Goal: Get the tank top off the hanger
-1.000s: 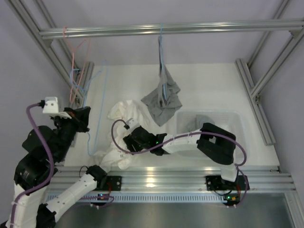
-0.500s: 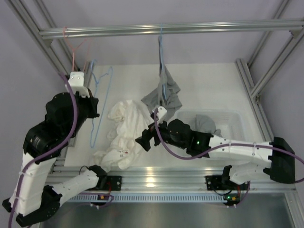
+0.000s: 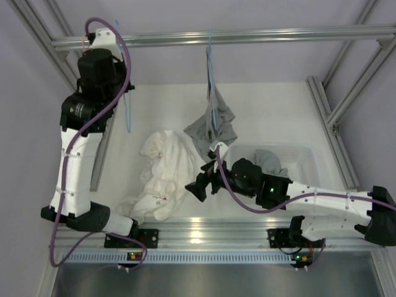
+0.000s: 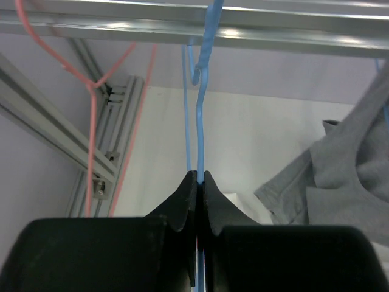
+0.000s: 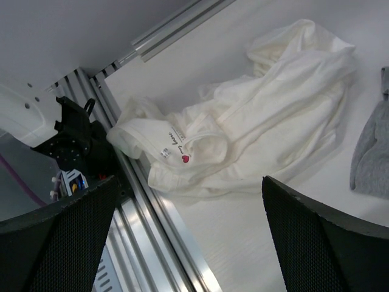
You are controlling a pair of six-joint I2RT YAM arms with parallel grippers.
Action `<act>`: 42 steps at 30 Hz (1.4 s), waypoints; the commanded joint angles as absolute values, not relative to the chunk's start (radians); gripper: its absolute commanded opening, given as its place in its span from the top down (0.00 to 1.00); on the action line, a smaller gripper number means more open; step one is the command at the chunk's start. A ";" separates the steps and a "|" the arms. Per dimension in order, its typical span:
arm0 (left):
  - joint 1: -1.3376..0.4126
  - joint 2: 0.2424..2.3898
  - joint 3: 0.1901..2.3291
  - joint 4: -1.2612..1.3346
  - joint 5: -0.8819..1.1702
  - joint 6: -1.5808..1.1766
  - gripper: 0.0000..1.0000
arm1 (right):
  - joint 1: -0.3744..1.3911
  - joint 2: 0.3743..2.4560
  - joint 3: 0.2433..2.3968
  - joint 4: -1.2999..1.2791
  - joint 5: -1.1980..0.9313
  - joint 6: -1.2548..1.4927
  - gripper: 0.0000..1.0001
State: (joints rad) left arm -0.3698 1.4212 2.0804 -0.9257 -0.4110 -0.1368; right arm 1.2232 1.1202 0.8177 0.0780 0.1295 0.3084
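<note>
The white tank top's middle (image 3: 166, 174) (image 5: 250, 115), between its label and its far end, should be gripped next by my right gripper, which should go there and close.
A white tank top (image 3: 162, 176) lies crumpled on the table, off any hanger; it also shows in the right wrist view (image 5: 243, 128), with a label and a red heart. My left gripper (image 3: 124, 96) is raised near the top rail and shut on an empty blue hanger (image 3: 128, 116). In the left wrist view the jaws pinch the blue wire (image 4: 200, 140), and its hook is up over the rail. My right gripper (image 3: 200, 185) is open and empty, low over the table just right of the white top. A grey garment (image 3: 213, 130) hangs on another blue hanger (image 3: 210, 59).
The top rail (image 3: 260, 37) crosses the back, with a pink hanger (image 4: 91, 91) on it at the left. A clear bin (image 3: 306, 151) holding grey clothing (image 3: 269, 159) stands at the right. Aluminium frame posts stand at both sides.
My left arm has lifted the empty blue hanger from beside the white top up to the rail. My right arm has pulled back to the right, off the white top.
</note>
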 commanded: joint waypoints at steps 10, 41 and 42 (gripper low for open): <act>-0.089 1.556 2.074 -0.765 0.032 -0.173 1.00 | 1.247 1.006 0.785 0.029 0.161 0.305 0.01; -0.086 0.884 1.384 -0.749 -0.110 -0.261 0.01 | 1.244 1.385 1.032 0.045 0.140 0.181 0.01; -0.086 0.844 1.355 -0.747 -0.129 -0.273 0.01 | 1.241 1.437 1.049 0.038 0.135 0.167 0.01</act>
State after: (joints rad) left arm -0.0910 0.9596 1.4281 -0.7609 -0.0811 -0.2199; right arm 1.2366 1.3533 0.9737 0.0284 0.1593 0.2134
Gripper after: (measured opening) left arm 0.987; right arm 0.993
